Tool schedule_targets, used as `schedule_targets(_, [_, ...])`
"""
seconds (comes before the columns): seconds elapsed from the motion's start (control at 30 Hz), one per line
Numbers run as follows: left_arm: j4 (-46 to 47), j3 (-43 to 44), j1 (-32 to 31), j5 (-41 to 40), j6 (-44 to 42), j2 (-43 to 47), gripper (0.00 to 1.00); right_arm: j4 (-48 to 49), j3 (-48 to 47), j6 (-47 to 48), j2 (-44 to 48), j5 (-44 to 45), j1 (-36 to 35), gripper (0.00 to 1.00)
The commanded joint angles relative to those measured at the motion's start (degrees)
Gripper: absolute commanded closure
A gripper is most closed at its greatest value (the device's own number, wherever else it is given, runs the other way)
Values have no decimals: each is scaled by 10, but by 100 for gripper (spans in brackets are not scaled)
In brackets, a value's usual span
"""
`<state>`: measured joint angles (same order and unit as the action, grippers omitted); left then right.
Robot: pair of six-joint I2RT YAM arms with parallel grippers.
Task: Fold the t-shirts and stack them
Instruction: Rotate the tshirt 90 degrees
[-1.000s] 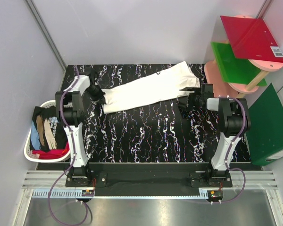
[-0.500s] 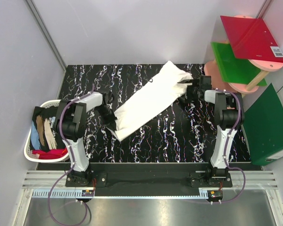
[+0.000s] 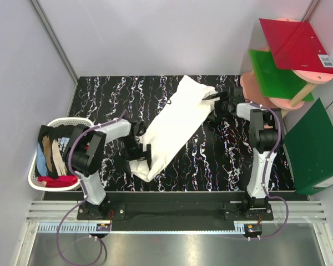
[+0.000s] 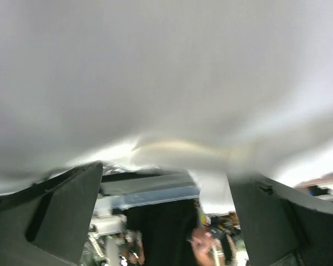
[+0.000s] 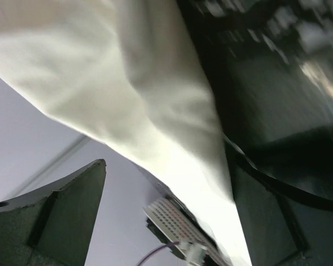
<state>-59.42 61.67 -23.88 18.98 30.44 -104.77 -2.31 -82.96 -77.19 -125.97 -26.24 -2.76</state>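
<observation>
The robot's left gripper needs to next close on the cream-white t-shirt's basket-side edge (image 3: 135, 161), near the close corner of the folded strip.
A cream-white t-shirt (image 3: 175, 124), folded into a long strip, lies diagonally on the black marbled table (image 3: 222, 160), running from back right to near left. My left gripper (image 3: 142, 157) is at the strip's near end. In the left wrist view its jaws (image 4: 166, 188) stand wide apart, open, under the white cloth (image 4: 166, 72). My right gripper (image 3: 215, 103) is at the far end. It is open too (image 5: 166, 183), and the cloth (image 5: 127, 72) runs across the gap beside its right finger (image 5: 277, 221). More t-shirts, black with tan streaks (image 3: 55, 149), blue (image 3: 40, 160) and red (image 3: 66, 180), fill a basket.
The white basket (image 3: 61, 121) sits off the table's left edge. At the right stand a red board (image 3: 297, 44) and a green board (image 3: 277, 75) on a pink tiered stand (image 3: 258, 91). A dark green folder (image 3: 316, 147) leans by the right wall.
The white shirt swung from lying across the back of the table to a diagonal. My left gripper carried its end toward the near side and opened. The right gripper moved back and leftward.
</observation>
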Motion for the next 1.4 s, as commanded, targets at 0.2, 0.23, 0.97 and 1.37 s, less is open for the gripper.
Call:
schedule_targets(0.2, [-95,125,2,-78,-83,120,1,-109,162,92,201,58,-15,0])
schedule_targets(0.23, [-91,131,3,-77,-85,122,1,-114,169,97,207,62,-15,0])
schedule_targets(0.97, [-33,334,95,-116,-12,47,1,-161,-77,131,6,153,-15,58])
schedule_targets(1.37, [-33,331,103,-120,11,34,1,-177,-208,201,-73,167,-41,76])
